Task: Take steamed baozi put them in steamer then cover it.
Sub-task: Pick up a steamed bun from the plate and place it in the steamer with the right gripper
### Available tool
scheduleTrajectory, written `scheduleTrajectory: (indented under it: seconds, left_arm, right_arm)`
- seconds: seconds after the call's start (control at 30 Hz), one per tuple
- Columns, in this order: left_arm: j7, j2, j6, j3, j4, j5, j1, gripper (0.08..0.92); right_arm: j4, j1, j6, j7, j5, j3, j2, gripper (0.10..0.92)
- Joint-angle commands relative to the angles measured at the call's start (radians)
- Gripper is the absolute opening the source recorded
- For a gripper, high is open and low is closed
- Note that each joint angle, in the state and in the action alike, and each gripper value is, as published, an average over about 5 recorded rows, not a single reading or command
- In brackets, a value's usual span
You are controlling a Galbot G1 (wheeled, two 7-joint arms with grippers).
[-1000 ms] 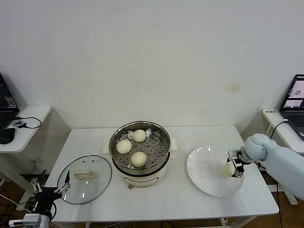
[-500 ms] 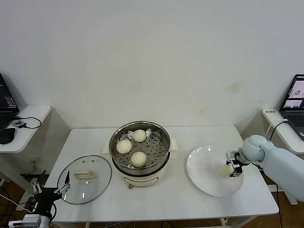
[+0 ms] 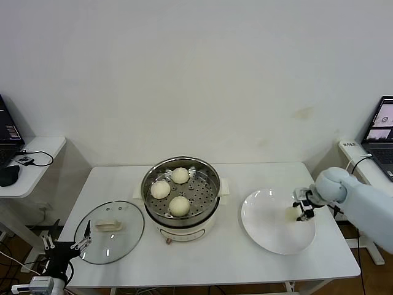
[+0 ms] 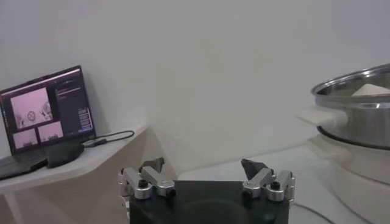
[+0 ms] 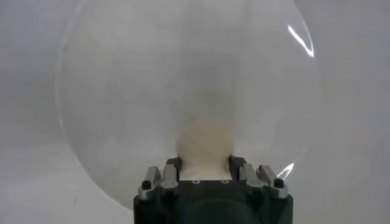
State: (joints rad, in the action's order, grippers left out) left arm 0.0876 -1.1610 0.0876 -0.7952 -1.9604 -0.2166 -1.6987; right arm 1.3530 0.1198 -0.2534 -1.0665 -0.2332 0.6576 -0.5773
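My right gripper is going to let go of the baozi, now low over the white plate, on the bare part of the steamer tray (image 3: 196,187) facing the white plate.
Three steamed baozi (image 3: 179,206) lie on the perforated tray of the steel steamer (image 3: 182,161) at the table's middle. A fourth cream-white baozi (image 3: 292,213) rests on the white plate (image 3: 270,230) to the right, and my right gripper (image 3: 301,209) is shut on it. The right wrist view shows that bun (image 5: 205,143) pinched between both jaws of the right gripper (image 5: 204,162), low over the plate (image 5: 122,91). The glass cover (image 3: 126,239) lies flat on the table left of the steamer. My left gripper (image 3: 64,247) hangs open off the table's front left corner, its jaws (image 4: 203,165) wide apart.
A side table with a laptop and a mouse (image 3: 8,175) stands at far left, and another laptop (image 3: 382,132) at far right. The left wrist view shows the steamer's wall (image 4: 359,119) and the left laptop (image 4: 46,109).
My right gripper's jaws have shut on the baozi on the plate, and the gripper has shifted slightly toward the plate's far side. The left arm has not moved.
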Motion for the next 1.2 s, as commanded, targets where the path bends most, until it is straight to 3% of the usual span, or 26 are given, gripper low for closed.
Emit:
scheduleTrajectory:
  seconds: [0.03,0.43,0.77,1.2]
  left_arm:
    - [0.0,0.002,-0.001,0.002,-0.004,0.0,0.001,0.823]
    - [0.0,0.0,-0.003,0.009,-0.019,0.002,0.001,0.823]
    - [0.002,-0.005,0.002,-0.001,-0.017,0.002,-0.003,0.823]
    - [0.003,-0.013,0.004,-0.015,-0.021,0.0,-0.006,0.823]
  right_arm:
    - [0.099,-0.289,-0.038,-0.005,0.151,0.138,0.026,0.509]
    - [0.149,-0.771,-0.153,0.029,0.451,0.432,-0.231,0.509]
    - [0.077,-0.747,-0.298,0.151,0.655,0.481,-0.534,0.518]
    - [0.005,-0.538,-0.378,0.234,0.612,0.526,-0.627,0.518]
